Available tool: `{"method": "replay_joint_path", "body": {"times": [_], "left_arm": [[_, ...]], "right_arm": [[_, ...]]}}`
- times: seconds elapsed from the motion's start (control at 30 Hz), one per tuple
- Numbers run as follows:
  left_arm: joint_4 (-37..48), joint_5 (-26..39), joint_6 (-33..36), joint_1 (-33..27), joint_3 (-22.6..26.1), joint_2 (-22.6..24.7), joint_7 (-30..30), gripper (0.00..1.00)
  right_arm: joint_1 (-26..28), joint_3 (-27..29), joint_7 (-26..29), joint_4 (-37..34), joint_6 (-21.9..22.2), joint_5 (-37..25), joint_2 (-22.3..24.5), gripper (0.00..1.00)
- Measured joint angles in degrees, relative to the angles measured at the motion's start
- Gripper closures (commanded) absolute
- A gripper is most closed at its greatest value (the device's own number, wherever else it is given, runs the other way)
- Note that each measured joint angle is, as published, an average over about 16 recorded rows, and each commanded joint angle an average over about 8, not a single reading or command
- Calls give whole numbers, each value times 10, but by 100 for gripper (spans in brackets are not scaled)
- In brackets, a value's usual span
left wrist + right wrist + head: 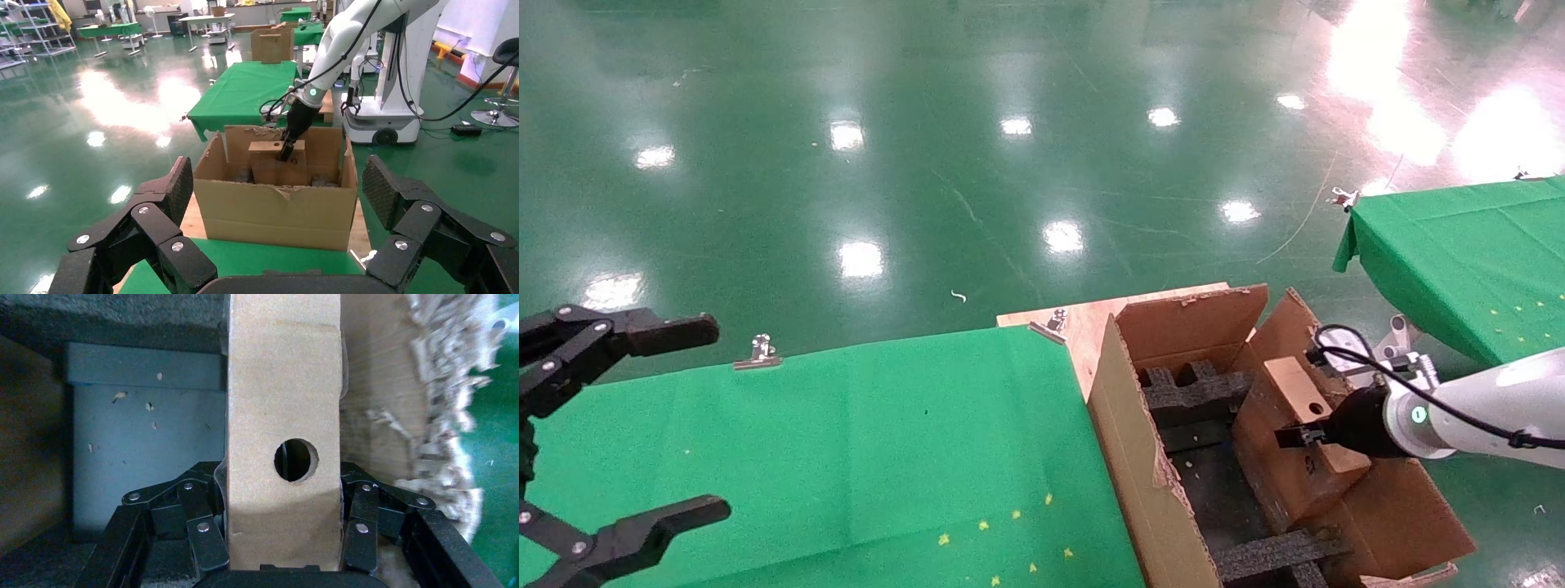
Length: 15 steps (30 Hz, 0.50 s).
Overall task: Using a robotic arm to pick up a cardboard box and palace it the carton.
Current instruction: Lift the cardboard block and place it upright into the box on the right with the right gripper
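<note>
The robot's right gripper needs to release the cardboard box between the black foam inserts (1275, 459) (270, 441), along the ragged side of the carton.
The small brown cardboard box (1294, 382) with a round hole stands tilted inside the large carton (1138, 457), against its right wall, above black foam inserts (1193, 392). My right gripper (1297, 437), on the white arm with the teal ring (1483, 408), is shut on the box's sides. In the right wrist view the fingers (206, 539) clamp the box (283, 398) from both sides. The left wrist view shows the carton (275, 211), the box (267, 168) and the right gripper (286, 151). My left gripper (711, 418) is open and empty, over the green table's left end.
A green-clothed table (846, 449) with metal clips (758, 353) lies left of the carton. The carton stands on a wooden board (1083, 322). A second green table (1459, 253) is at the right. The carton's flaps (434, 386) are ragged. Shiny green floor lies beyond.
</note>
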Motion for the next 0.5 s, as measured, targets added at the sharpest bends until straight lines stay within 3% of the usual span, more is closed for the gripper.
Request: {"method": "replay_joint_path", "body": {"times": [0.5], "left_arm": [[0, 0, 0, 0, 0, 0, 0, 0]], "right_arm": [[-72, 12, -39, -64, 25, 70, -39, 100]]}}
